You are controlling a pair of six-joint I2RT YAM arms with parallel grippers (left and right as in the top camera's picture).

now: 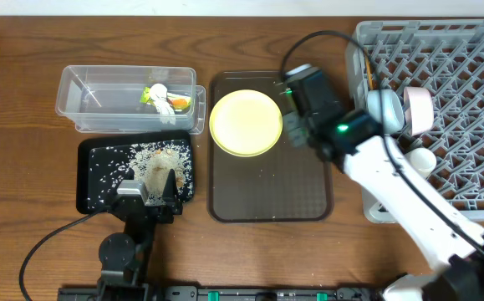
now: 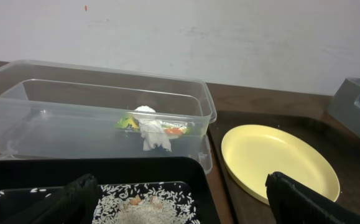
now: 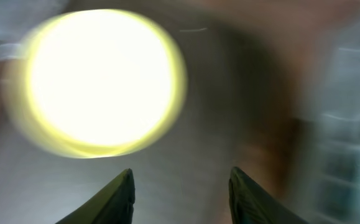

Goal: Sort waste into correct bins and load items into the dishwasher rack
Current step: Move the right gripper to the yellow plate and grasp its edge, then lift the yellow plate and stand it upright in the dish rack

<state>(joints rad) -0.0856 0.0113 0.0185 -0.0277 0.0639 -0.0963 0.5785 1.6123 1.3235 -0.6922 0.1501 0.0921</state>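
Note:
Next, my right gripper grabs the yellow plate by the plate's rim (image 1: 281,122) (image 3: 181,82) facing the grey rack.
The yellow plate (image 1: 246,123) lies on the brown serving tray (image 1: 271,196); it also shows in the left wrist view (image 2: 279,162) and, blurred, in the right wrist view (image 3: 99,81). My right gripper (image 1: 296,117) (image 3: 181,193) is open and empty just right of the plate, above the serving tray. The clear tub (image 1: 108,100) (image 2: 61,118) holds the green wrapper and white tissue (image 1: 165,99) (image 2: 152,127). The black tray (image 1: 95,180) holds rice scraps (image 1: 154,163) (image 2: 145,208). My left gripper (image 1: 151,191) (image 2: 186,208) is open over the black tray's near edge.
The grey rack (image 1: 459,75) stands at the right, holding a light blue bowl (image 1: 382,107), a pink bowl (image 1: 420,109), a small white cup (image 1: 420,159) and thin chopsticks (image 1: 366,65). The rack's corner shows in the left wrist view (image 2: 357,109).

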